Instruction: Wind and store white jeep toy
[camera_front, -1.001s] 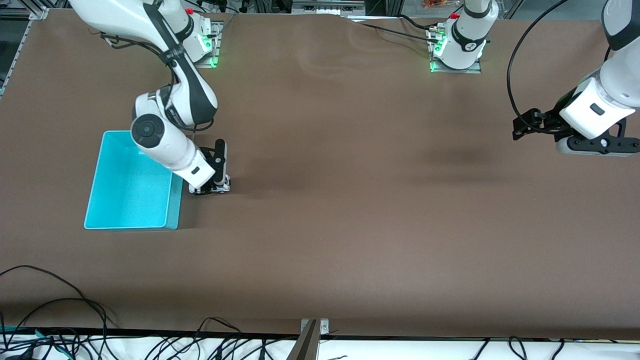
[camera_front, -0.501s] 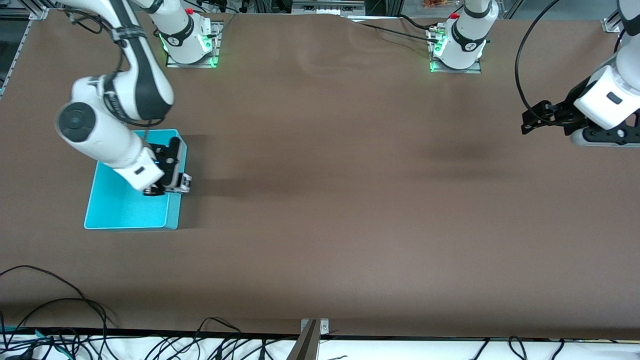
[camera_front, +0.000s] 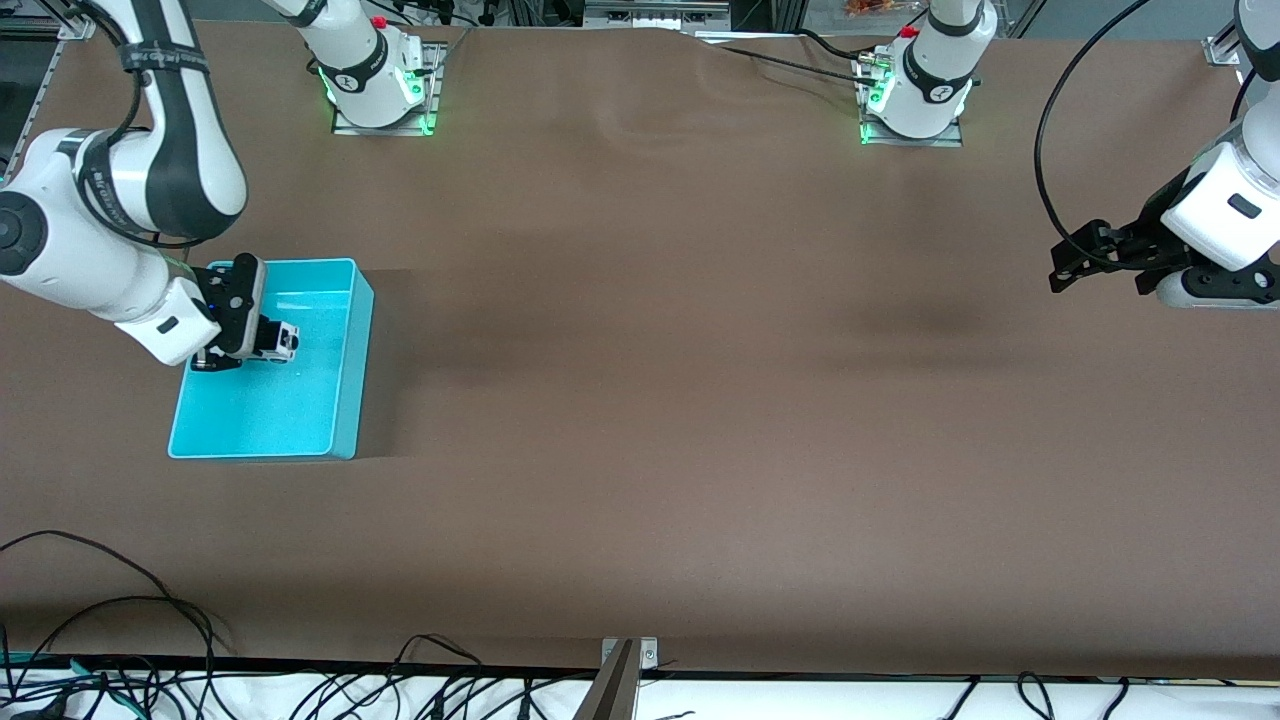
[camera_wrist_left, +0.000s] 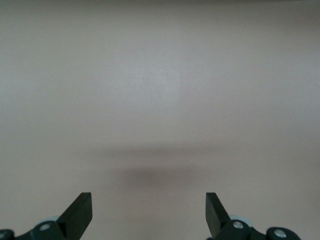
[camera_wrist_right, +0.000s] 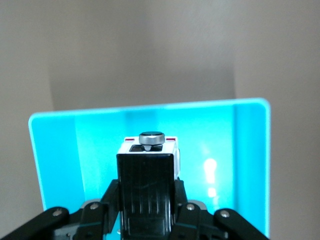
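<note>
Next, my right gripper releases the white jeep toy on the turquoise bin's bottom (camera_front: 300, 325) (camera_wrist_right: 107, 176), in the half that is farther from the cables.
My right gripper (camera_front: 262, 345) is shut on the white jeep toy (camera_front: 283, 341) and holds it in the air over the turquoise bin (camera_front: 345, 400). In the right wrist view the jeep toy (camera_wrist_right: 148, 175) shows its black ribbed roof and white rear between the two fingers (camera_wrist_right: 111, 192), with the bin (camera_wrist_right: 55, 165) below it. My left gripper (camera_front: 1075, 262) hangs open over bare table at the left arm's end. In the left wrist view its fingers (camera_wrist_left: 80, 212) stand wide apart with nothing between them.
The bin sits at the right arm's end of the brown table (camera_front: 640, 400). Cables (camera_front: 120, 620) lie along the table's edge nearest the front camera, with a metal bracket (camera_front: 620, 675) at its middle.
My right arm has carried the jeep toy from the table beside the bin to a spot over the bin's inside. My left arm has drifted slightly toward its end of the table.
</note>
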